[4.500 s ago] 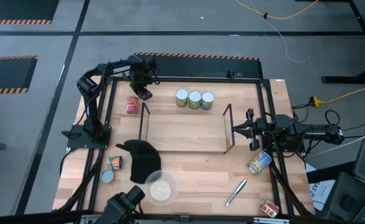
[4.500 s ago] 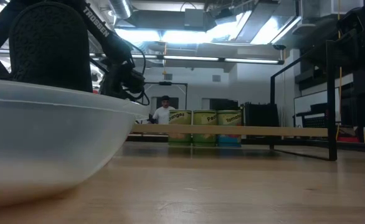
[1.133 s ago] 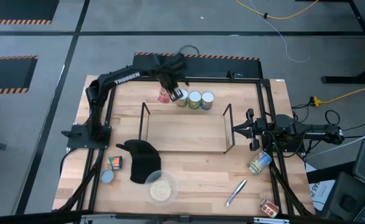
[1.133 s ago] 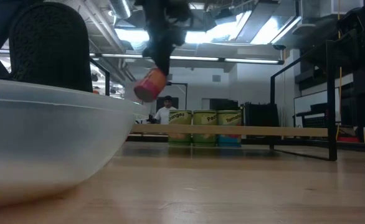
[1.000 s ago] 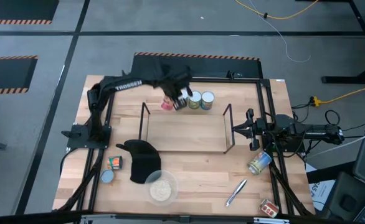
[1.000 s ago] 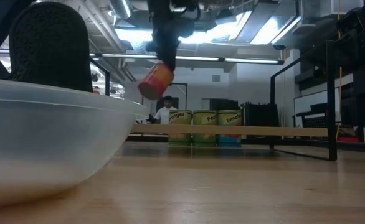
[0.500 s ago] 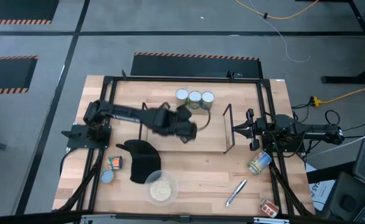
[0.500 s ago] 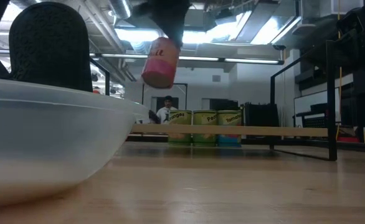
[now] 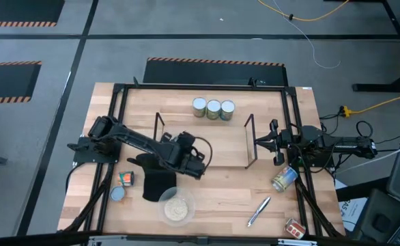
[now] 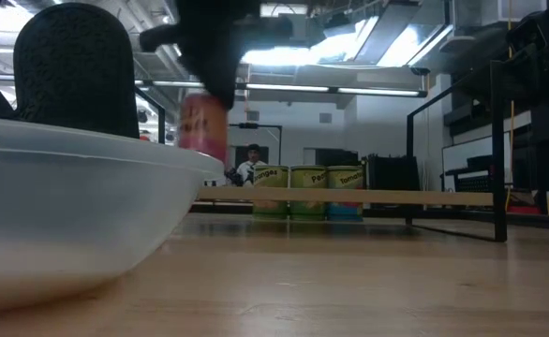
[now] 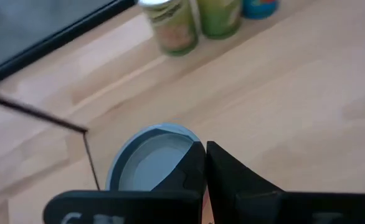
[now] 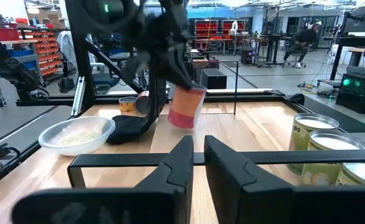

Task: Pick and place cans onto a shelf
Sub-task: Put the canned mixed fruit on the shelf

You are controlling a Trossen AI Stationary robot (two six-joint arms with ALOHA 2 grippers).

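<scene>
The pink-red can leans in the left gripper's slanting fingers, so the robot should stand it on the shelf and take the can's rim [image 11: 123,148] from its far side.
My left gripper [image 9: 192,162] hangs over the near left part of the shelf [image 9: 213,140], a low black wire rack with a light wooden board. It is shut on a pink-red can [image 10: 202,128] with a pale blue top [image 11: 146,167]; in the high view the gripper hides this can. Three cans [image 9: 213,108] stand upright on the table behind the shelf's far side. My right gripper [image 12: 199,151] waits at the table's right edge, level, pointing at the shelf, with a narrow gap and nothing between its fingers. My left gripper holds the pink-red can by the rim of its top [image 11: 194,142]. One finger [image 11: 185,169] lies over the pale blue lid and the other [image 11: 235,180] outside the wall. The fingers come slanting down from above. The can [image 12: 185,106] hangs below them, almost upright, clear of the shelf.
A clear bowl of grains [image 9: 177,207] and a black cloth-like thing [image 9: 155,174] lie near the front left, with two cans [image 9: 123,184] beside them. At the right lie a can on its side [image 9: 284,179], a silver pen [image 9: 259,210] and another can [image 9: 295,227].
My left gripper has carried the can from behind the shelf, by the three standing cans, toward the table's near edge, rolling its wrist on the way. The can, tilted a second ago, now hangs almost upright over the shelf's near left part.
</scene>
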